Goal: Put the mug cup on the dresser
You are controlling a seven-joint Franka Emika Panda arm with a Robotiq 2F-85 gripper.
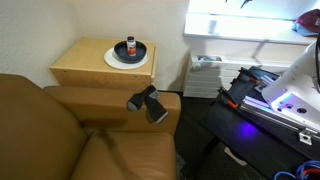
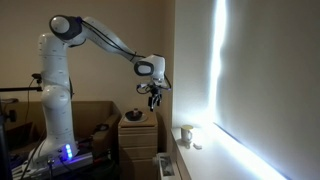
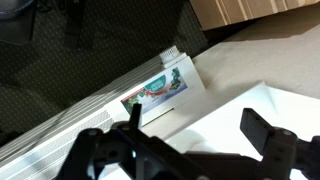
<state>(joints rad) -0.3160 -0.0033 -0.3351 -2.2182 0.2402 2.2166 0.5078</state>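
Observation:
I should next lower my gripper to the white mug cup's rim (image 1: 211,19), on the side of the mug cup by the white counter's near edge, and close it there.
The white mug cup (image 2: 185,134) stands on the white counter (image 2: 200,150), close to its near edge. The tan dresser (image 1: 85,65) stands beside the sofa and shows in both exterior views (image 2: 137,137). A corner of it appears at the top right of the wrist view (image 3: 250,10). My gripper (image 2: 153,97) hangs open and empty in the air between the dresser and the counter, well above the mug. In the wrist view its two fingers (image 3: 198,118) are spread over the counter's white surface, and the mug is partly in that view.
A white plate (image 1: 128,57) with a dark bowl holding a red-and-white container (image 1: 129,47) sits on the dresser top. A brown leather sofa (image 1: 60,130) has a dark object (image 1: 148,103) on its arm. A white radiator with a colourful label (image 3: 160,88) is between dresser and counter.

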